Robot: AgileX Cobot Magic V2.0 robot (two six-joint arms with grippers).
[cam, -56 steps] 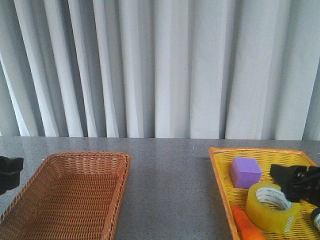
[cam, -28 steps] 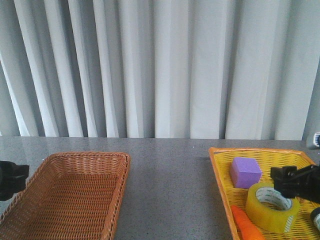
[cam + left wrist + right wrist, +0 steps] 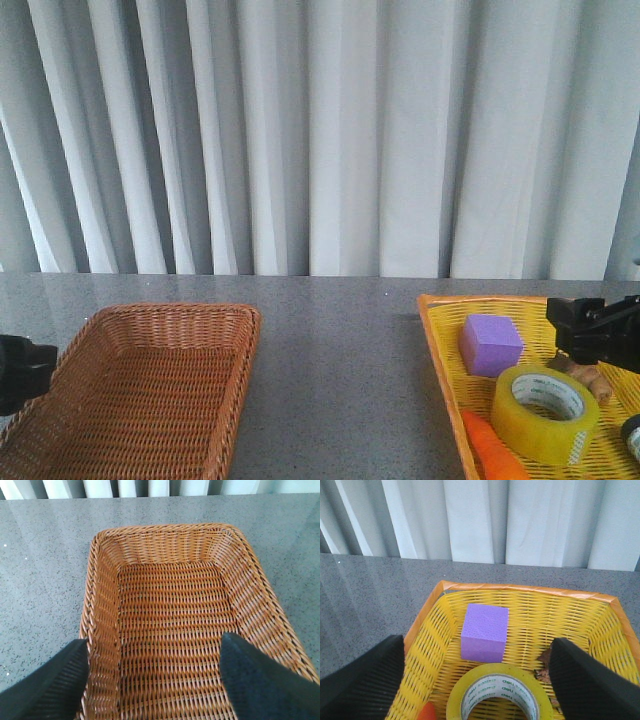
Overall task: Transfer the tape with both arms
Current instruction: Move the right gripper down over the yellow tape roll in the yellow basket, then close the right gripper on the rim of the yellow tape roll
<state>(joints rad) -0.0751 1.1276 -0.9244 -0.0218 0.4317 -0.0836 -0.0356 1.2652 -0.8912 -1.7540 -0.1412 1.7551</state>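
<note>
I need to close my right gripper on the tape's side [image 3: 588, 408] [image 3: 542, 699] beside the brown knobbly piece, with one finger inside the hole of the tape.
The tape [image 3: 545, 410], a yellow roll with a white printed core, lies flat in the yellow tray [image 3: 440, 330] at the right. In the right wrist view the tape [image 3: 495, 672] sits low between the fingers. My right gripper [image 3: 592, 335] is open and empty, hovering just above and behind the tape; it also shows in its wrist view [image 3: 477, 652]. My left gripper [image 3: 20, 370] is open and empty at the left edge of the brown wicker basket [image 3: 150, 390]. In the left wrist view it [image 3: 155, 640] hangs over the basket [image 3: 170, 545].
The tray also holds a purple foam cube [image 3: 490, 343], an orange object [image 3: 495, 450], a brown knobbly piece [image 3: 585, 377] and a dark object [image 3: 632, 432] at the far right. Grey tabletop [image 3: 340, 360] lies between basket and tray. White curtains hang behind.
My right gripper has risen from beside the tape and now sits higher, uncovering the brown piece. My left gripper has dropped slightly at the basket's left edge.
</note>
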